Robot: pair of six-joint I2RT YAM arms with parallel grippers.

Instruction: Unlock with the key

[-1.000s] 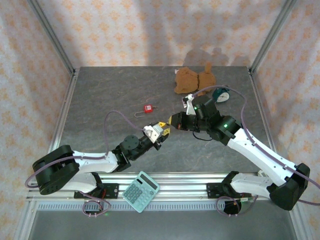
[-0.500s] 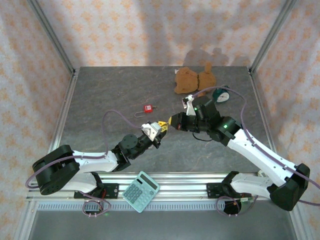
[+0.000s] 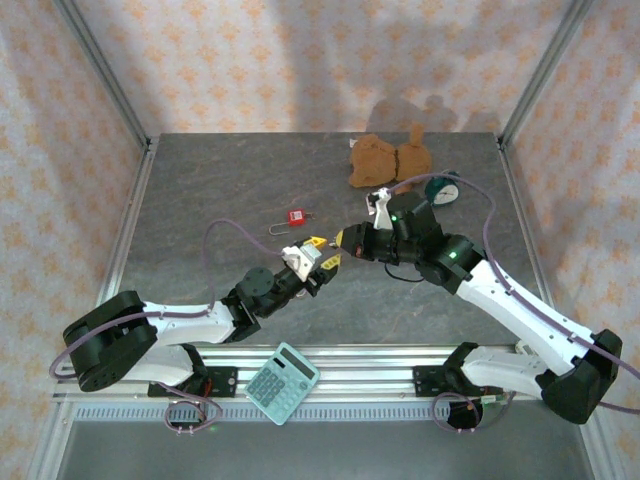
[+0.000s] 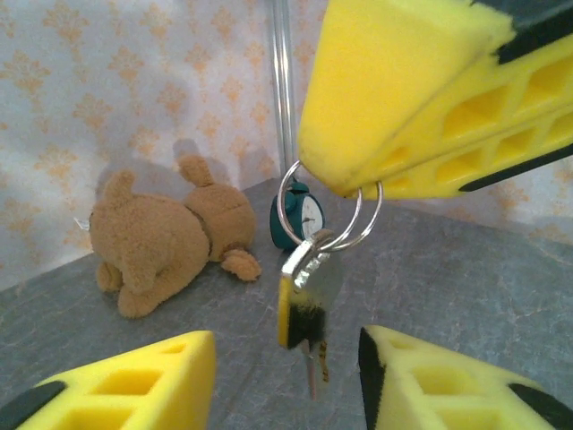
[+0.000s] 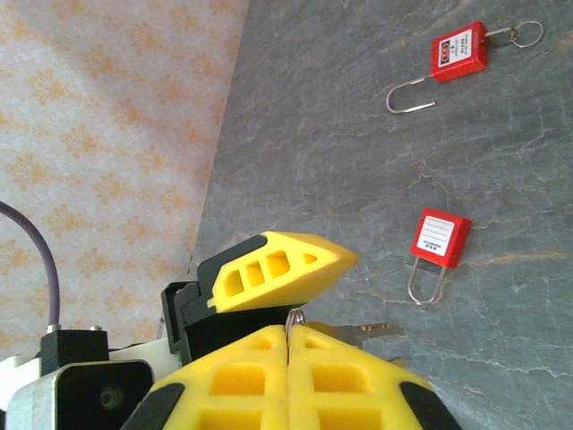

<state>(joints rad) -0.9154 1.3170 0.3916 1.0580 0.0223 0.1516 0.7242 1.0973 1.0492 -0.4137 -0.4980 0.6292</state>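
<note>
Next, my left gripper pinches the hanging blade [image 4: 311, 372] before my right gripper takes the key's head, because my right gripper holds the key only by its ring.
My right gripper [image 3: 343, 238] is shut on a steel key ring [image 4: 329, 210] above the middle of the table. From the ring a key [image 4: 300, 309] with a plain metal head hangs blade down. My left gripper [image 3: 320, 252] faces it from the left, open. In the left wrist view the key hangs between the two yellow fingers [image 4: 125, 385] without touching either. In the right wrist view my right gripper [image 5: 288, 330] pinches the ring and the key blade [image 5: 372, 330] sticks out sideways. A red padlock [image 5: 440, 238] lies flat on the table below, shackle closed.
Another red padlock [image 3: 296, 216] with its own ring lies further back left. A brown plush bear [image 3: 388, 160] and a small teal alarm clock [image 3: 441, 189] sit at the back right. A teal calculator [image 3: 282, 382] rests on the front rail.
My left gripper has opened its jaws around the hanging key and shifted slightly toward the back. My right gripper has hardly moved, with the ring still pinched.
</note>
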